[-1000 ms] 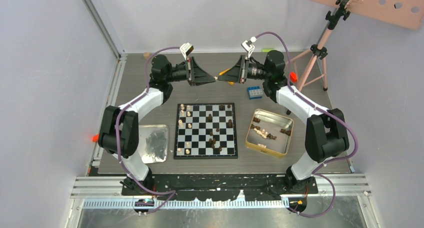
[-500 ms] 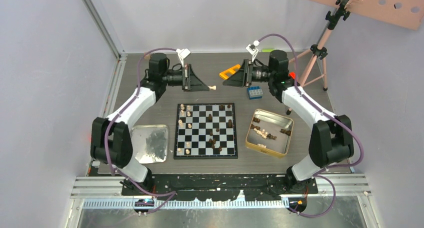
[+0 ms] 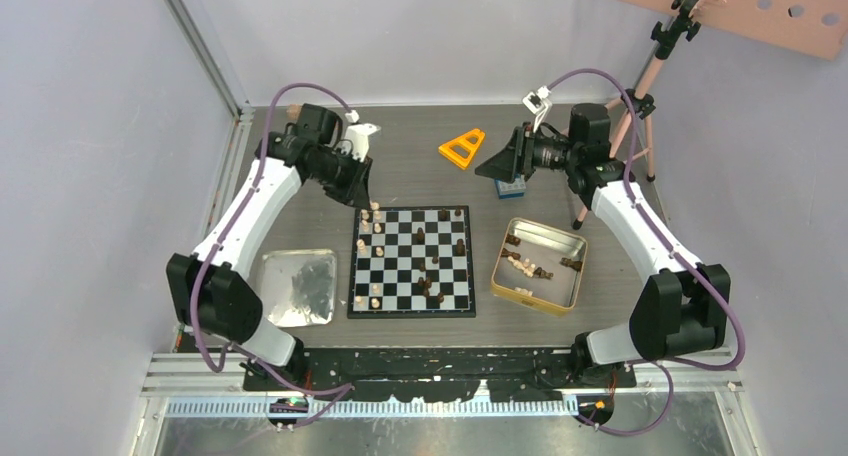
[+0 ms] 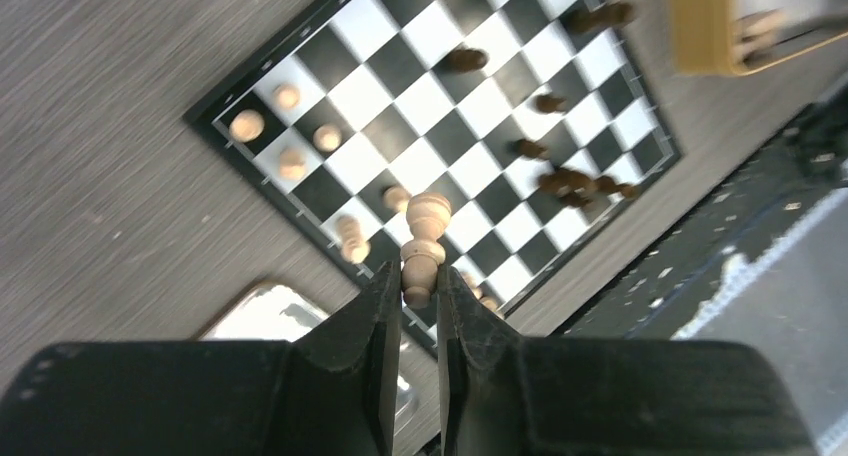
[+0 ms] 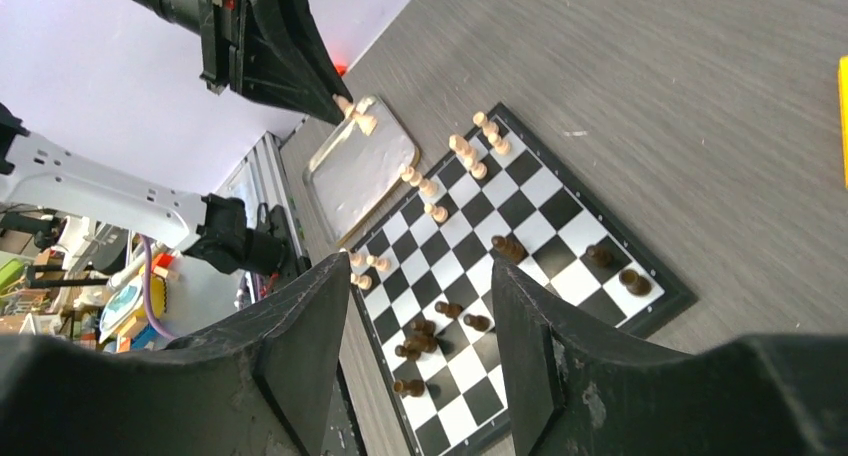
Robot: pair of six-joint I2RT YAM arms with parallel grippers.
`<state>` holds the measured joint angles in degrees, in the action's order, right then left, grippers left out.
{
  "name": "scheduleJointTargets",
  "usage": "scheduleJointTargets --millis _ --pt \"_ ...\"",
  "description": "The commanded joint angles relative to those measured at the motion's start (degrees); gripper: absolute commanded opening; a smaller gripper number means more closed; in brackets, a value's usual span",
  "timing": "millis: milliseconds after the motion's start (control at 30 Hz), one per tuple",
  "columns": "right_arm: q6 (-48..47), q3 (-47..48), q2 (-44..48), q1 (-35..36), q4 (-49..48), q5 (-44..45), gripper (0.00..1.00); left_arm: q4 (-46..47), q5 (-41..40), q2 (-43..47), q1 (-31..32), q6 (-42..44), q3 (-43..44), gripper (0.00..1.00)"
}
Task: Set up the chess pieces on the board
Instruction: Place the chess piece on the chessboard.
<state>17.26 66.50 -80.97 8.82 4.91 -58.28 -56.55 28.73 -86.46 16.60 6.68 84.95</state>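
Next, my left gripper lets go of the light tan chess piece on the empty dark edge square (image 3: 364,241) (image 4: 322,193) next to the tallest tan piece.
The board (image 3: 411,261) lies flat mid-table, with light tan pieces down its left side and dark brown pieces scattered to the right. My left gripper (image 3: 371,202) hangs above the board's far left corner, shut on a light tan chess piece (image 4: 424,248) held by its head, base pointing out. That piece also shows in the right wrist view (image 5: 355,116). My right gripper (image 3: 490,168) is open and empty, raised behind the board's far right, next to the blue brick (image 3: 510,188). The board shows in the left wrist view (image 4: 440,136) and the right wrist view (image 5: 500,266).
A gold-rimmed tin (image 3: 539,266) holding several pieces sits right of the board. A silver tray (image 3: 296,287) lies left of it. An orange triangle (image 3: 462,148) lies at the back. A pink tripod (image 3: 630,116) stands at the back right.
My left gripper swung from the back middle down and left to above the board's far left corner, keeping the tan piece. My right gripper drew back to the right and opened.
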Motion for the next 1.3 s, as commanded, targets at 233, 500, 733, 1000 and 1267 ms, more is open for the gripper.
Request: scheduleJointTargets --millis 233,500,733,1000,1267 --pt "-6.8 -3.8 2.8 -0.2 2.5 1.4 0.59 -12.5 -22.7 -10.5 5.1 6.2 6.6 0.0" --pt "-7.4 -4.3 2.6 -0.2 2.8 1.0 0.58 -11.8 -24.6 -15.2 6.5 5.8 7.3 0.0" --pt "-7.6 -4.3 2.5 -0.3 3.0 0.8 0.58 -10.3 -24.8 -18.7 6.9 5.4 7.5 0.0" --pt "-7.7 -4.4 2.5 -0.4 3.1 0.5 0.58 -9.5 -24.6 -21.1 7.4 5.2 6.9 0.0" --pt "-7.9 -4.5 2.3 -0.5 3.2 0.3 0.58 -7.3 -25.3 -23.2 8.5 4.7 6.0 0.0"
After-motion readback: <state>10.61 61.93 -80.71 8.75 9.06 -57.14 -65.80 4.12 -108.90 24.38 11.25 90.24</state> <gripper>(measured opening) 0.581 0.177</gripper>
